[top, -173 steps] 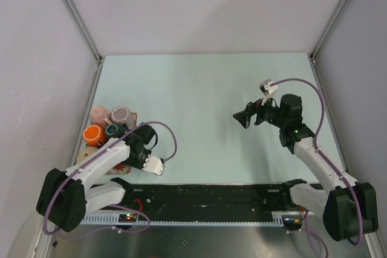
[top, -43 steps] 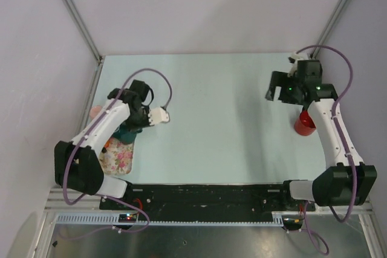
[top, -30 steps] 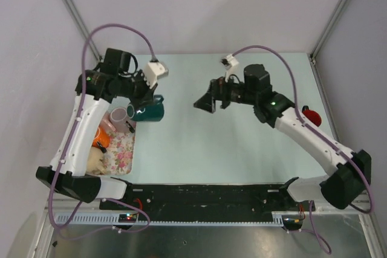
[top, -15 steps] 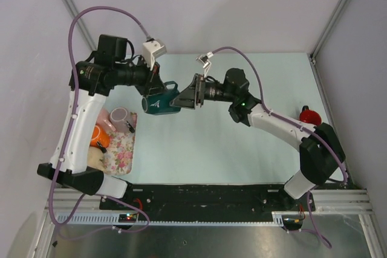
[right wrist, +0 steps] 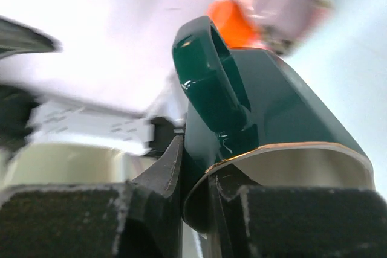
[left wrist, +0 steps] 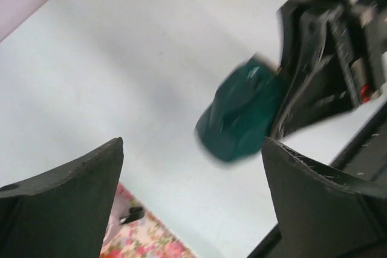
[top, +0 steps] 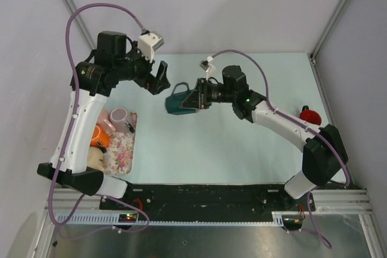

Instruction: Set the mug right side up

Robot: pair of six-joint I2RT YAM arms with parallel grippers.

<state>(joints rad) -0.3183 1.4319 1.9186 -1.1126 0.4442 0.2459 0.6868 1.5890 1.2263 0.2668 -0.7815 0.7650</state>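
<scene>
Next, my right gripper sets the dark teal mug down and releases it on the bare table, a little inward from the red mug [top: 254, 99].
A dark teal mug [top: 179, 102] hangs on its side above the table's left-middle, handle up. My right gripper [top: 198, 96] is shut on its gold-edged rim. In the right wrist view one finger sits inside the mug [right wrist: 272, 113] and the other outside, with the right gripper [right wrist: 196, 167] pinching the wall just below the handle. My left gripper [top: 162, 83] is open just left of the mug and holds nothing. In the left wrist view the mug [left wrist: 242, 116] lies beyond the left gripper [left wrist: 192, 149], apart from its fingers.
A floral tray [top: 124, 149] at the left edge holds a pink mug [top: 119, 116], an orange mug [top: 100, 134] and a cream object [top: 94, 160]. A red mug [top: 309, 115] stands near the right wall. A black rail runs along the near edge.
My left gripper has opened, let go of the teal mug and drawn back. My right gripper has shut on the mug's rim and now carries it, slightly further right.
</scene>
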